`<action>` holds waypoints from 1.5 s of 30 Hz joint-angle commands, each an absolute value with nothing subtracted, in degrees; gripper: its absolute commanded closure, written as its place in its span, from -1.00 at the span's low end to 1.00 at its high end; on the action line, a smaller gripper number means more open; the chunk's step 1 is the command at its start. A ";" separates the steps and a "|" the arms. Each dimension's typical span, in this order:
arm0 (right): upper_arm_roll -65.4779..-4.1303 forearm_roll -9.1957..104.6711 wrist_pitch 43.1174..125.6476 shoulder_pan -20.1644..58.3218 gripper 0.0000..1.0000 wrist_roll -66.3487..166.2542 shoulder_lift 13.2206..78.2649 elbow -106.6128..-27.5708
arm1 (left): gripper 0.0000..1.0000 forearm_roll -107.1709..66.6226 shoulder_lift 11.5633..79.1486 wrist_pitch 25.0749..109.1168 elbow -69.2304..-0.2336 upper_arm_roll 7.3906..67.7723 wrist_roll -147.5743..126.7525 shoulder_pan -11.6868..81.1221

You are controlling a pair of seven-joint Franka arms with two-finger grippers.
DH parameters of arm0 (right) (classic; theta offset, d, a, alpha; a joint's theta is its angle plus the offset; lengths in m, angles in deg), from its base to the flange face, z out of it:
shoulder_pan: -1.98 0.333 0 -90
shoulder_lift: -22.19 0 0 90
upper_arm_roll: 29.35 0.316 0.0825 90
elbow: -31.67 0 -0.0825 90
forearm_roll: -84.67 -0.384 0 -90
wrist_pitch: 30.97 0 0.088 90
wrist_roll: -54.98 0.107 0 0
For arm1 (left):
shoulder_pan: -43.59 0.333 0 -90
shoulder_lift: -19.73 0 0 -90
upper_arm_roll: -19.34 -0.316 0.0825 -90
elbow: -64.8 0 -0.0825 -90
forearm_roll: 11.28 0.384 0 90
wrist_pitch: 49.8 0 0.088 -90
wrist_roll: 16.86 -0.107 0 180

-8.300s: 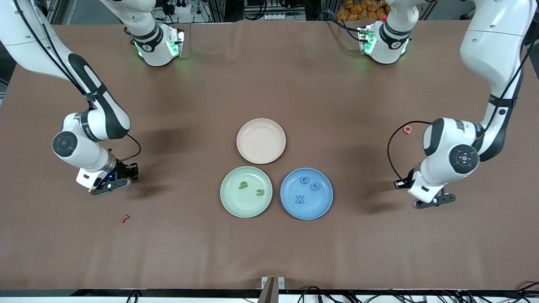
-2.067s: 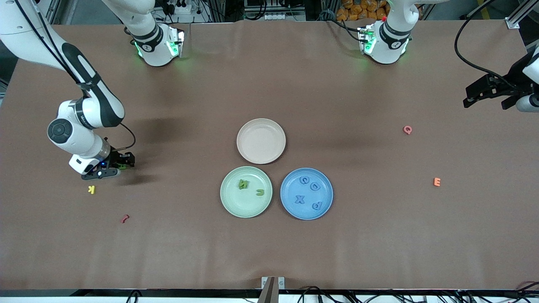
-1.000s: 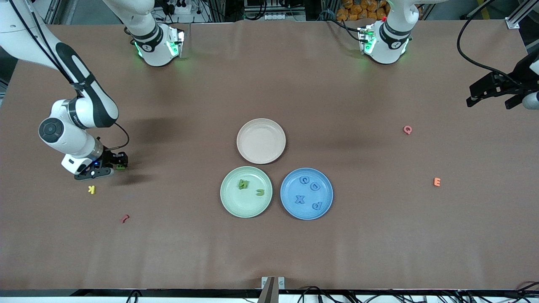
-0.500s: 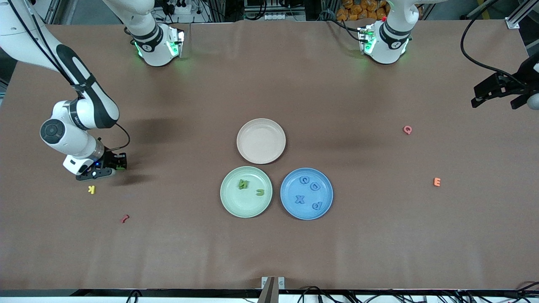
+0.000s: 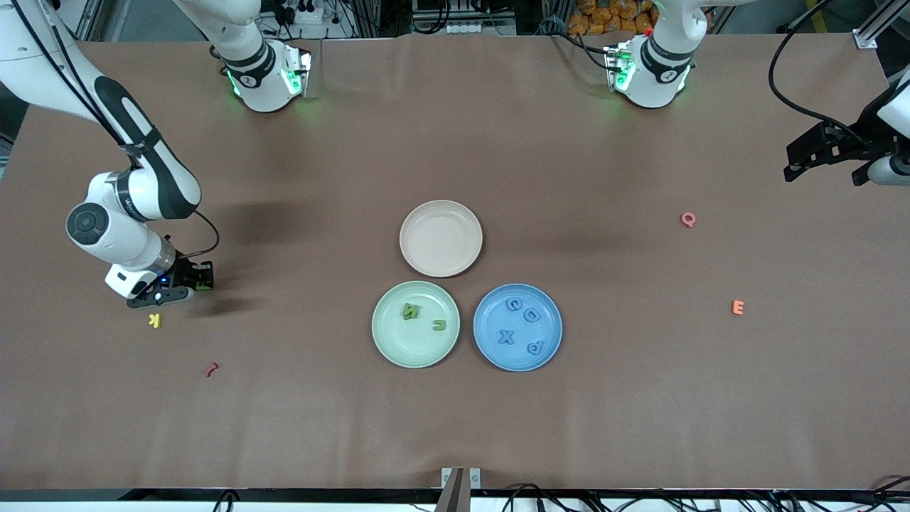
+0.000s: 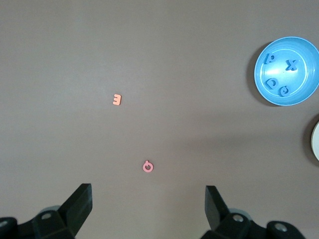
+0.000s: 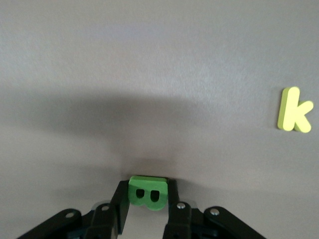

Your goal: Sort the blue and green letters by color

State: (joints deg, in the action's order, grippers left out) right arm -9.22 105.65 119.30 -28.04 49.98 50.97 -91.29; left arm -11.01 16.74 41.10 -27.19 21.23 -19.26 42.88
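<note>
Next, my right gripper lets go of the green B on the green plate [image 5: 394, 324], next to the green N.
My right gripper [image 5: 202, 279] is low over the table at the right arm's end, shut on a green B [image 7: 148, 193] that stands upright between its fingers. The same green B [image 5: 205, 284] shows as a small speck in the front view. A green N [image 5: 410, 311] and a green u [image 5: 439, 325] lie in the green plate [image 5: 395, 350]. The blue plate [image 5: 551, 340] holds a blue C [image 5: 513, 304], D [image 5: 532, 315], X [image 5: 505, 337] and P [image 5: 534, 348]. My left gripper [image 5: 795, 163] hangs open and high over the left arm's end; in its wrist view the left gripper [image 6: 148, 195] holds nothing.
A beige plate [image 5: 441, 213] sits just farther from the camera than the two coloured plates. A yellow K [image 5: 154, 321] and a dark red squiggle [image 5: 210, 369] lie near my right gripper. A pink Q [image 5: 687, 219] and an orange E [image 5: 737, 307] lie toward the left arm's end.
My right gripper has shut on the green B within the last second and stayed nearly in place. The left gripper has risen high and opened.
</note>
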 commanded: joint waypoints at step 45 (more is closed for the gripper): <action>-5.35 100.93 98.49 10.93 1.00 115.62 65.34 -53.77 | -1.00 -10.40 16.92 42.48 -27.92 21.45 -20.38 43.42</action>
State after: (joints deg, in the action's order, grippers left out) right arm -0.54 101.16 99.80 3.99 111.28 61.72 -59.56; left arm -10.99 17.22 41.79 -27.62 21.22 -19.26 43.10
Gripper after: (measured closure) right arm 0.652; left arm 0.000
